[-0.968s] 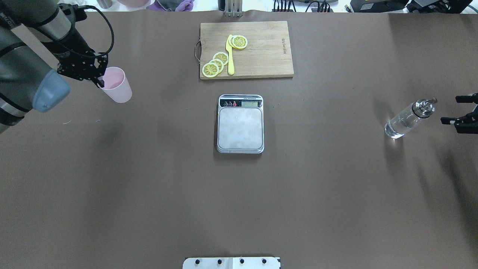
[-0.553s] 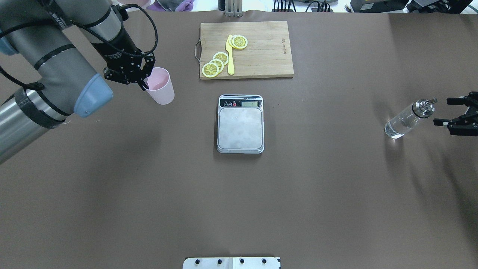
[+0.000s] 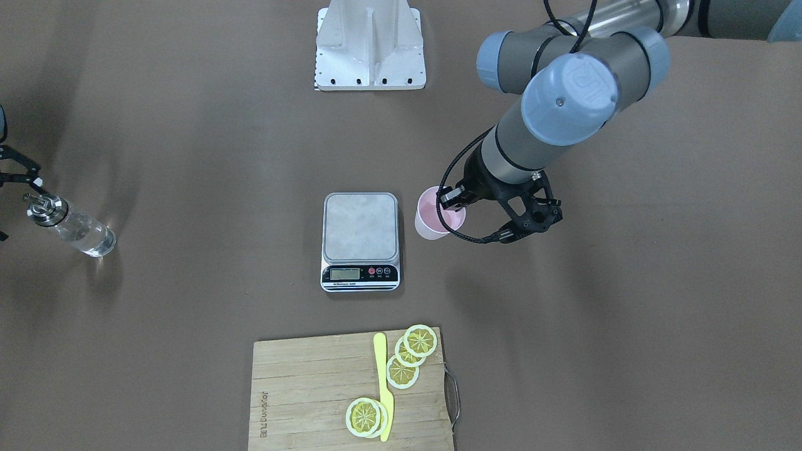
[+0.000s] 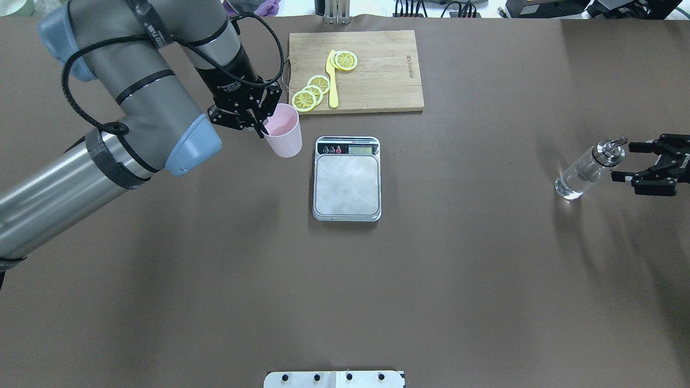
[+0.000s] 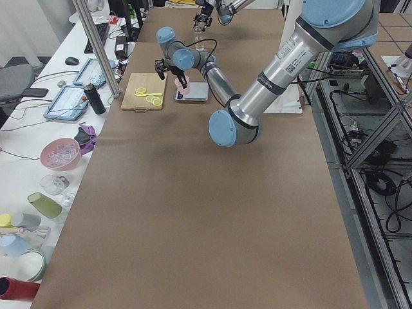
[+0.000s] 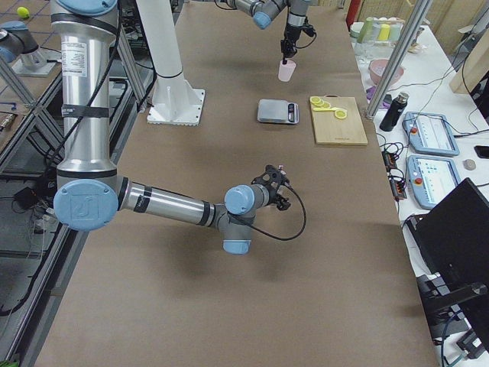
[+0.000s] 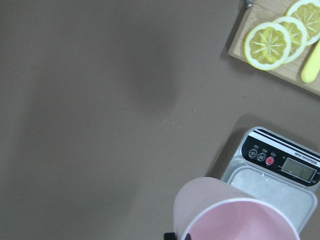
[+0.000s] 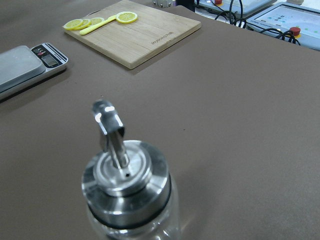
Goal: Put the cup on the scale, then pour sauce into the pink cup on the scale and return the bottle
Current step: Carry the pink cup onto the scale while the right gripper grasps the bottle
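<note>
My left gripper is going to set the pale pink cup down on the scale's steel platform [image 3: 353, 240] [image 7: 274, 203] near the display.
My left gripper [image 4: 264, 128] is shut on the rim of the pale pink cup [image 4: 284, 137] and holds it above the table, just left of the scale's far left corner. The cup also shows in the front view [image 3: 435, 219] and the left wrist view [image 7: 225, 212]. The scale [image 4: 347, 183] lies at the table's middle with its steel platform bare. The clear glass bottle [image 4: 585, 173] with a silver spout stands at the far right, with clear sauce [image 4: 570, 187] in it. My right gripper [image 4: 626, 160] is open, its fingers at the right of the bottle, touching its top and tipping it slightly.
A wooden cutting board [image 4: 377, 70] with lemon slices [image 4: 311, 91] and a yellow knife [image 4: 332, 81] lies beyond the scale. The robot's base plate [image 4: 334, 379] is at the near edge. Brown table surface surrounds the scale.
My left arm has carried the pink cup to the right, from the far left of the table to beside the scale. My right gripper has moved left, closer to the bottle's spout.
</note>
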